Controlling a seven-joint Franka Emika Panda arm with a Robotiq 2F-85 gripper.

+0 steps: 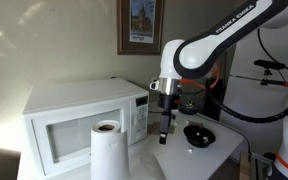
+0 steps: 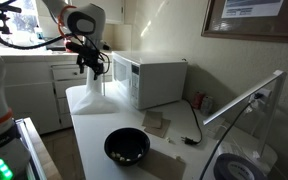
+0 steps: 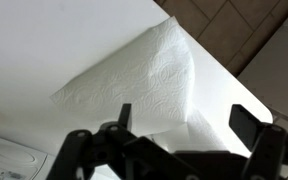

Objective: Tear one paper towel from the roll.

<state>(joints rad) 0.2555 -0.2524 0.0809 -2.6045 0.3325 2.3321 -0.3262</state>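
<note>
My gripper is going to close on the paper towel's loose edge (image 1: 138, 172) (image 3: 189, 112), on the side that faces the edge of the table, down next to the base of the roll.
The roll (image 1: 108, 152) stands upright in front of the white microwave (image 1: 79, 115), its brown core showing on top. One white paper towel (image 3: 144, 70) lies spread on the white tabletop, seen in the wrist view. My gripper (image 3: 184, 120) hangs above the sheet's near edge with its fingers wide apart and nothing between them. In both exterior views the gripper (image 1: 165, 132) (image 2: 90, 66) points straight down, to the side of the roll and beside the microwave's corner. A white shape (image 2: 82, 97) stands below it; I cannot tell whether that is roll or sheet.
A black bowl (image 1: 199, 134) (image 2: 127, 146) sits on the table well away from the gripper. A brownish pad (image 2: 156, 123) and a cable (image 2: 189, 135) lie beside the microwave (image 2: 154, 80). A framed picture (image 1: 141, 25) hangs on the wall. The table edge and brown floor (image 3: 244, 30) show beyond the sheet.
</note>
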